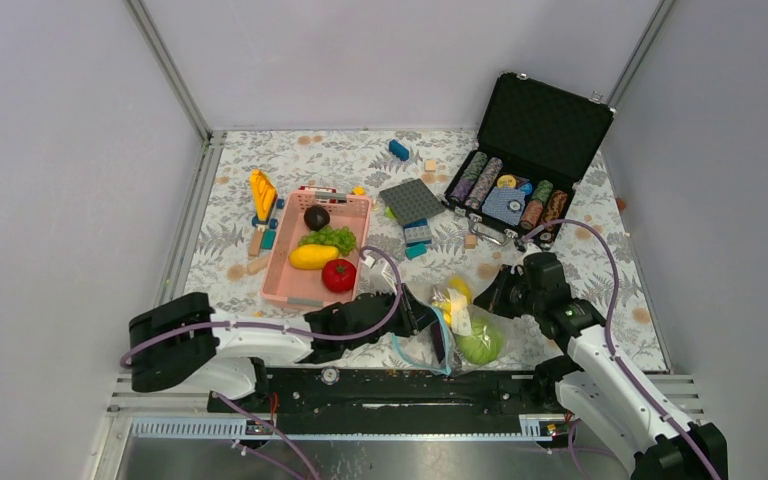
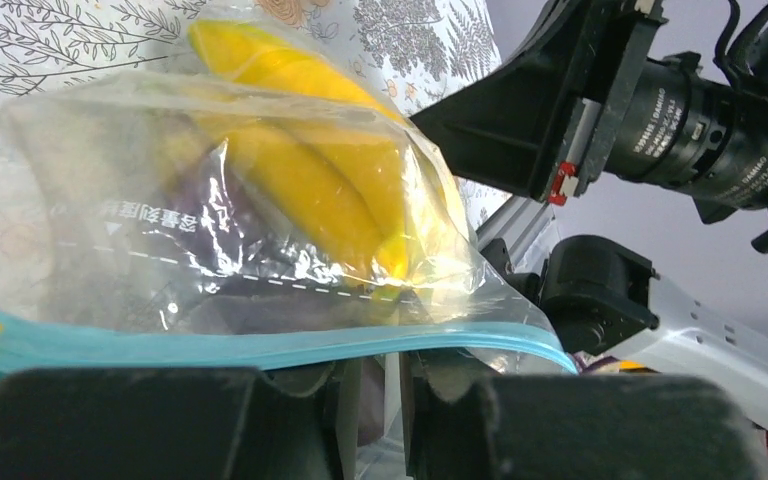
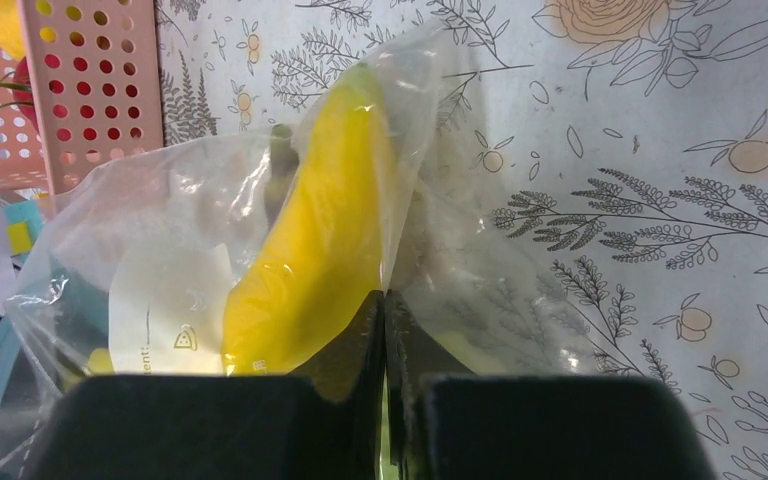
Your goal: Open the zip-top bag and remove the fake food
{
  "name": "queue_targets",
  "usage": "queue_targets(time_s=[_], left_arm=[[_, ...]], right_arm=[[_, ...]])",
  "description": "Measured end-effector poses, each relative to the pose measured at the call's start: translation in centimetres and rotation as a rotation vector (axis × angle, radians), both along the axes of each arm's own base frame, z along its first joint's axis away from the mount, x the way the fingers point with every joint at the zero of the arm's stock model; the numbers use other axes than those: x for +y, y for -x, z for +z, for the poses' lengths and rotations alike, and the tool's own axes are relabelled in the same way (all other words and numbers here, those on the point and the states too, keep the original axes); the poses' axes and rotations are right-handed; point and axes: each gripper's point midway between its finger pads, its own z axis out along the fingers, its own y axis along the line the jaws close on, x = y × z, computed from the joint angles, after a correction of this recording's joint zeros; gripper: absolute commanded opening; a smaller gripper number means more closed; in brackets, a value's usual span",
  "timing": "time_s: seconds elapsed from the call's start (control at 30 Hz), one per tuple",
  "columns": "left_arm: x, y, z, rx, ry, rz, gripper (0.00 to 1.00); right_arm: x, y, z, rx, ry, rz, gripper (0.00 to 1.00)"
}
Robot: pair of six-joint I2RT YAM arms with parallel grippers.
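My left gripper is going to release the yellow bananas, still inside the zip-top bag, between the mango and the pink basket's near rim [image 1: 303, 285].
The zip-top bag [image 1: 465, 325] lies at the near middle of the table between my two grippers. It holds yellow bananas [image 1: 457, 293] and a pale-green cabbage [image 1: 481, 343]. My left gripper [image 1: 430, 325] is shut on the bananas' stem end inside the bag, just past the light-blue zipper strip [image 2: 260, 348]; in the left wrist view [image 2: 385, 372] the bananas [image 2: 310, 170] sit behind the strip. My right gripper [image 1: 500, 295] is shut on a fold of the bag on its far right side; in the right wrist view [image 3: 383, 300] it is beside a banana [image 3: 325, 230] and the white label [image 3: 165, 310].
A pink basket [image 1: 282, 283] left of the bag holds a tomato [image 1: 338, 275], mango [image 1: 312, 256], lettuce [image 1: 328, 238] and a dark round piece [image 1: 316, 217]. An open black poker-chip case [image 1: 520, 190] stands at the back right. Small blocks and a grey plate [image 1: 412, 201] lie behind.
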Motion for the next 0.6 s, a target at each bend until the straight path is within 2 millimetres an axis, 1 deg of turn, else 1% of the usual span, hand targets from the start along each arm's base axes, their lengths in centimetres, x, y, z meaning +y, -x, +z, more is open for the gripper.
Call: queue_targets(time_s=[0.23,0.33,0.5,0.6], left_arm=[[1.6,1.7,1.3,-0.051,-0.083,-0.103,0.13],[2.6,2.3,2.0,-0.075,-0.107,-0.13,0.13],[4.5,3.0,4.4,-0.124,-0.096,-0.15,0.13],[5.3,3.4,4.8,-0.137,-0.107,-0.165,0.13]], right_arm=[[-0.5,-0.2,0.9,-0.023,-0.013,-0.073,0.0],[-0.4,-0.2,1.3,-0.016,-0.031,-0.103,0.0],[-2.1,-1.1,0.8,-0.017,0.027,-0.204,0.0],[-2.6,-1.3,0.6,-0.02,0.048,-0.234,0.0]])
